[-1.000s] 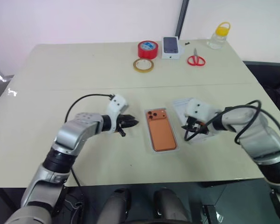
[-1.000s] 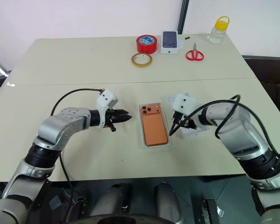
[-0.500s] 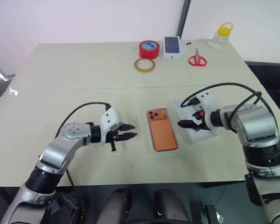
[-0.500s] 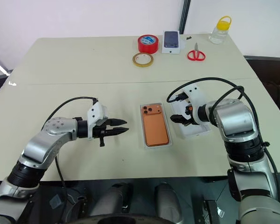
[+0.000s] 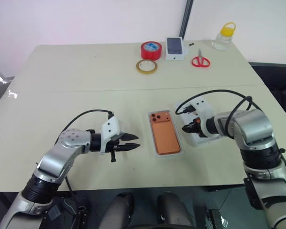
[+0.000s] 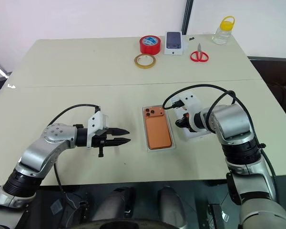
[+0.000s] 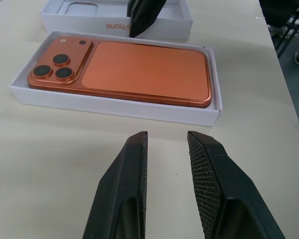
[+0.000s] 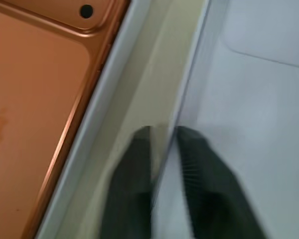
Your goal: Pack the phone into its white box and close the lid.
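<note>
I need to let go of the lid on top of the phone with my right gripper, along the white box's long edge [image 5: 155, 127] nearest my left gripper.
The copper-orange phone [image 5: 164, 134] lies back up in the white box [image 7: 114, 107] at the table's middle, its three lenses at the far left corner. Just right of the box the lid [image 5: 210, 140] rests upturned. My right gripper [image 5: 187, 128] points down at the lid's left wall and is shut on that wall, one finger [image 8: 134, 159] outside and the other inside. My left gripper [image 5: 133, 141] hovers left of the box, pointing at it, open with nothing between its fingers [image 7: 129, 164].
At the table's far side stand a red tape roll [image 5: 151, 49], a tan tape ring [image 5: 147, 66], a small white box with a phone picture [image 5: 175, 47], red scissors [image 5: 200, 61] and a yellow-capped bottle [image 5: 223, 36].
My right gripper rolled, sank onto the lid's left wall and began to shut on it. My left gripper drew back from the box toward me.
</note>
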